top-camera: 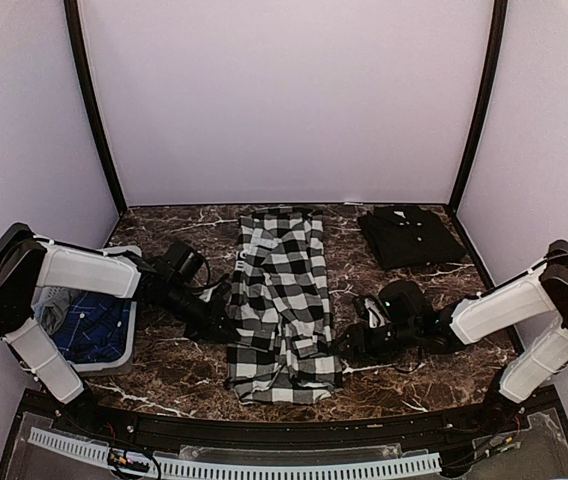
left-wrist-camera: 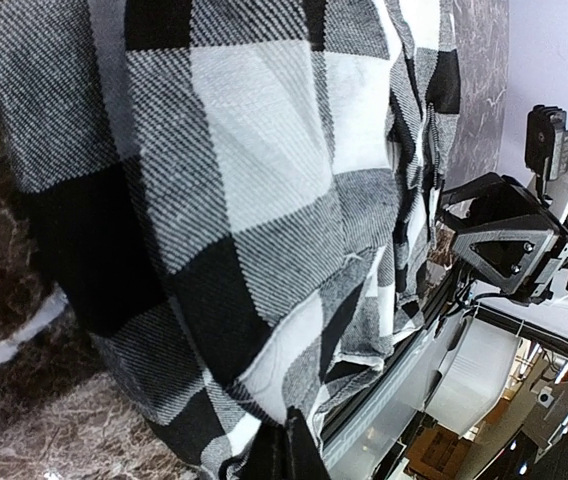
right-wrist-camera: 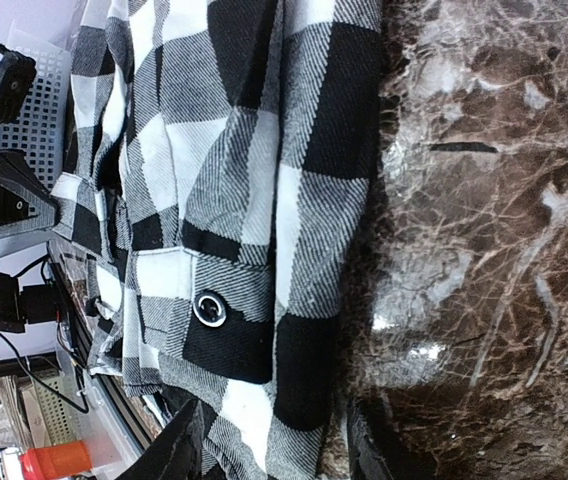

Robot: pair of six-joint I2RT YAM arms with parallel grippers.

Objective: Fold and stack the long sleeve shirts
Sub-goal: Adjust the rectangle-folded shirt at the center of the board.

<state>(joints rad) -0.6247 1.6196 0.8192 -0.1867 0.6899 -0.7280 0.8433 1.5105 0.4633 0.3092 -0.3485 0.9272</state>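
Observation:
My left gripper pinches the shirt's top layer inside the lower layer's side edge [left-wrist-camera: 179,432]; it should open and grab both layers together there.
A black-and-white checked long sleeve shirt [top-camera: 282,300] lies folded into a long strip down the middle of the table. My left gripper [top-camera: 226,322] is at its left edge. In the left wrist view the dark fingers [left-wrist-camera: 289,452] are pressed together at the bottom with the checked cloth [left-wrist-camera: 224,200] gathered into them. My right gripper [top-camera: 348,344] is at the shirt's right edge, low on the table. In the right wrist view its fingers [right-wrist-camera: 179,450] stand apart, and the shirt's buttoned edge [right-wrist-camera: 254,300] lies between them.
A folded black shirt [top-camera: 409,236] lies at the back right. A white perforated basket [top-camera: 124,345] holding blue cloth [top-camera: 94,325] stands at the left under my left arm. Brown marble tabletop [top-camera: 414,385] shows around the shirt, with the table's front rail [top-camera: 264,465] close by.

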